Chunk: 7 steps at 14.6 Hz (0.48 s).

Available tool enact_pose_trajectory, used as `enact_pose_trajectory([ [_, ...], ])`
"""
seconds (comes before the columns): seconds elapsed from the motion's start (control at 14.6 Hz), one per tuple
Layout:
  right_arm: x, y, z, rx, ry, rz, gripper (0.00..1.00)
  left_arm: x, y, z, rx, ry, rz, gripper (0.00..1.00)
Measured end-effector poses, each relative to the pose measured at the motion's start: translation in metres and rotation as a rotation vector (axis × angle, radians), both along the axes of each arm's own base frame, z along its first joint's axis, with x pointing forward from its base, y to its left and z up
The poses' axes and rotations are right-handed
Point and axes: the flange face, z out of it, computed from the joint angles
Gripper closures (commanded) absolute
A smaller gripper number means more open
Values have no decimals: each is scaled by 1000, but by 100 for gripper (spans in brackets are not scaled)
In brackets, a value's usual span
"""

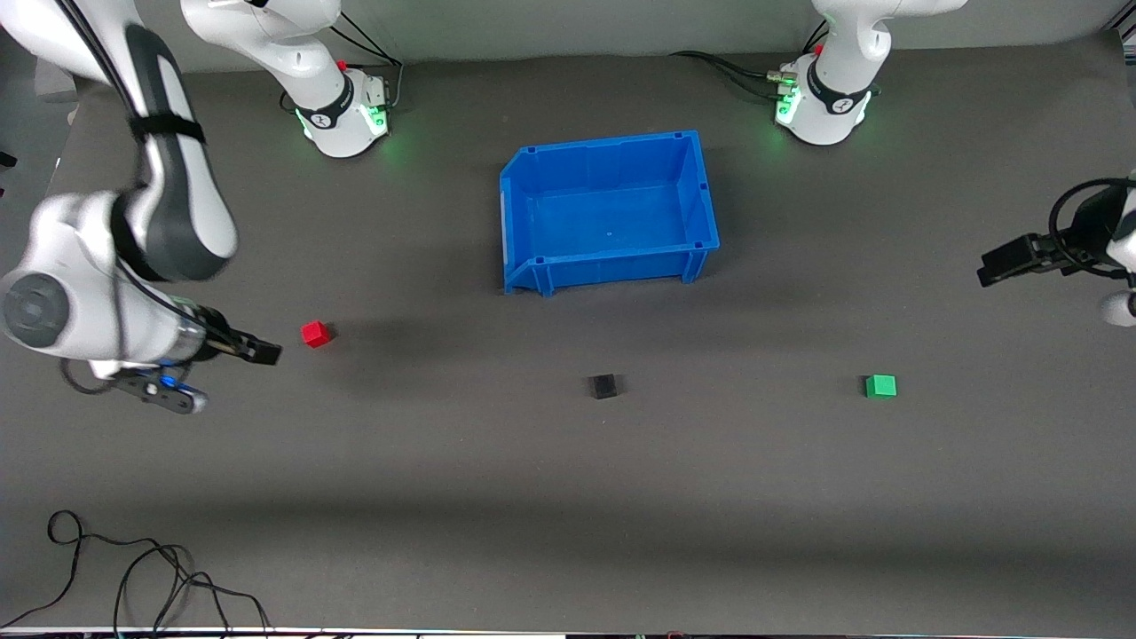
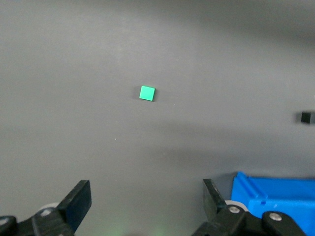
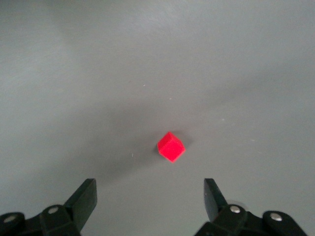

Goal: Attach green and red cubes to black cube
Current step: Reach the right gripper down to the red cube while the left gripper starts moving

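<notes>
The red cube must join the black cube, so my right gripper needs to go to it next and close on the cube's opposite sides (image 1: 316, 335) (image 3: 171, 147).
The red cube (image 1: 315, 334) lies on the grey mat toward the right arm's end; it also shows in the right wrist view (image 3: 171, 147). My right gripper (image 1: 263, 352) is open and empty, high above the mat near the red cube, not touching it. The black cube (image 1: 603, 386) lies mid-table, nearer the front camera than the blue bin; it shows at the edge of the left wrist view (image 2: 307, 117). The green cube (image 1: 880, 386) lies toward the left arm's end and shows in the left wrist view (image 2: 147, 93). My left gripper (image 1: 994, 265) is open and empty, up over the mat's end, well apart from the green cube.
An empty blue bin (image 1: 701, 186) stands mid-table between the arm bases; its corner shows in the left wrist view (image 2: 275, 196). Loose black cables (image 1: 133, 577) lie at the table's front edge toward the right arm's end.
</notes>
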Motion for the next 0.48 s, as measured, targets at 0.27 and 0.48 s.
enact_pose_trajectory([
  [0.27, -15, -2, -74, -43, 91, -108, 1, 8, 26, -16, -96, 42, 311, 0],
  [0.48, -12, -15, -91, -50, 90, -130, 14, 16, 65, -38, -199, 107, 545, 0],
])
